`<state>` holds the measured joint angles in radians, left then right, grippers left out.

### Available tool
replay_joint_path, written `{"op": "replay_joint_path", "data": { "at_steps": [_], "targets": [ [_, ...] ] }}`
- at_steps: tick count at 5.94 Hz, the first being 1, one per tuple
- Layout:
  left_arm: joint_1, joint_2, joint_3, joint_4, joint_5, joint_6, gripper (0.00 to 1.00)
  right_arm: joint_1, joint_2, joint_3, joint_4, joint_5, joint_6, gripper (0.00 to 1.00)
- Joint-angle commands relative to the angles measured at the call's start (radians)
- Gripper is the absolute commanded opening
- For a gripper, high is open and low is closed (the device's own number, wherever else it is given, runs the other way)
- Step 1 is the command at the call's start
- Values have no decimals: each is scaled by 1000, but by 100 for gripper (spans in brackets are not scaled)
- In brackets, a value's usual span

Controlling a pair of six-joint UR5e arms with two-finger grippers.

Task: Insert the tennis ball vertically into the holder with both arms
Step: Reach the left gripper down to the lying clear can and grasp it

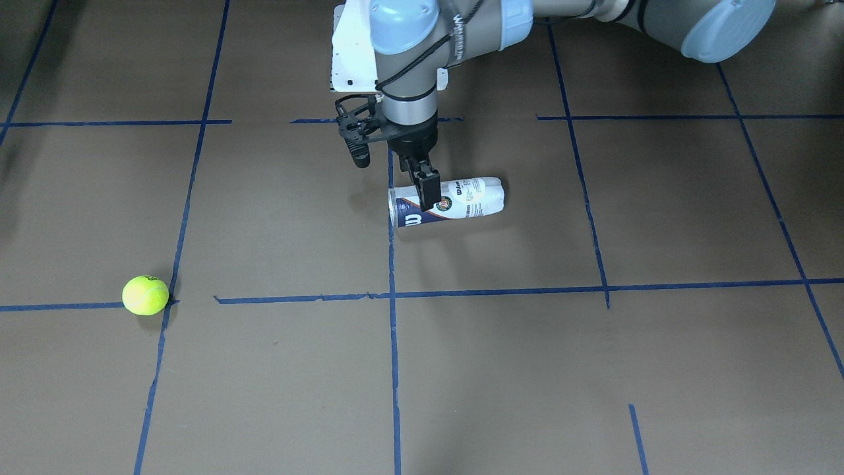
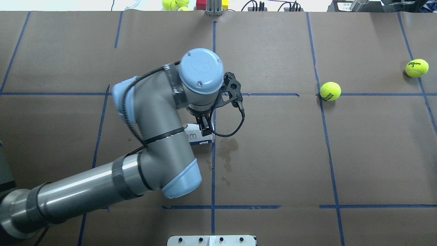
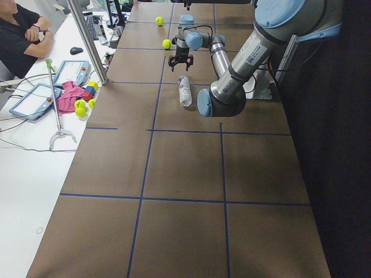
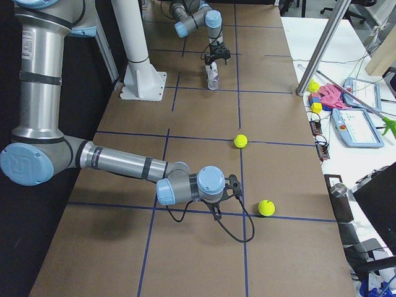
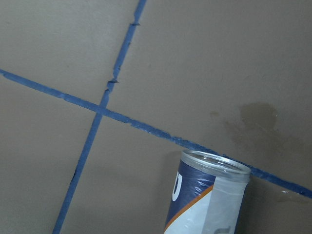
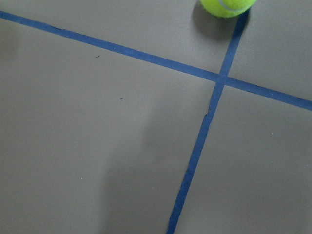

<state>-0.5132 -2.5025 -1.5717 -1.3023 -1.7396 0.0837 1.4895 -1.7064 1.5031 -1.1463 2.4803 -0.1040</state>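
Note:
The holder's dark blue band (image 1: 408,209) (image 5: 201,197) is just behind the open rim of the holder. My left gripper closes around it next.
The holder (image 1: 468,198) is a clear Wilson can lying on its side on the brown table, open rim towards the robot's right. It also shows in the overhead view (image 2: 195,138) and the left wrist view (image 5: 209,195). My left gripper (image 1: 425,194) hangs just above it near the open end, fingers spread, holding nothing. One tennis ball (image 2: 330,91) lies on a tape crossing. A second tennis ball (image 2: 417,67), marked Wilson 3, lies farther right. My right gripper (image 4: 218,215) shows only in the two side views, low beside that second ball (image 4: 266,208); I cannot tell its state.
Blue tape lines grid the table. A white robot base plate (image 2: 211,240) sits at the near edge, with a white post (image 4: 141,83) on it. Spare balls and blocks (image 2: 175,4) lie beyond the far edge. A side desk with tablets (image 3: 35,98) and a seated person stand off the table.

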Motion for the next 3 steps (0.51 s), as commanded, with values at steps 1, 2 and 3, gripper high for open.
{"op": "replay_joint_path", "data": {
  "at_steps": [1, 2, 3],
  "targets": [
    [19, -42, 88, 52, 9, 62, 100, 0, -1, 9, 2, 0, 6, 100],
    [28, -58, 93, 87, 9, 60, 100, 2, -2, 17, 2, 0, 21, 100],
    [47, -61, 96, 104, 6, 47, 100, 2, -8, 19, 2, 0, 39, 100]
  ]
}}
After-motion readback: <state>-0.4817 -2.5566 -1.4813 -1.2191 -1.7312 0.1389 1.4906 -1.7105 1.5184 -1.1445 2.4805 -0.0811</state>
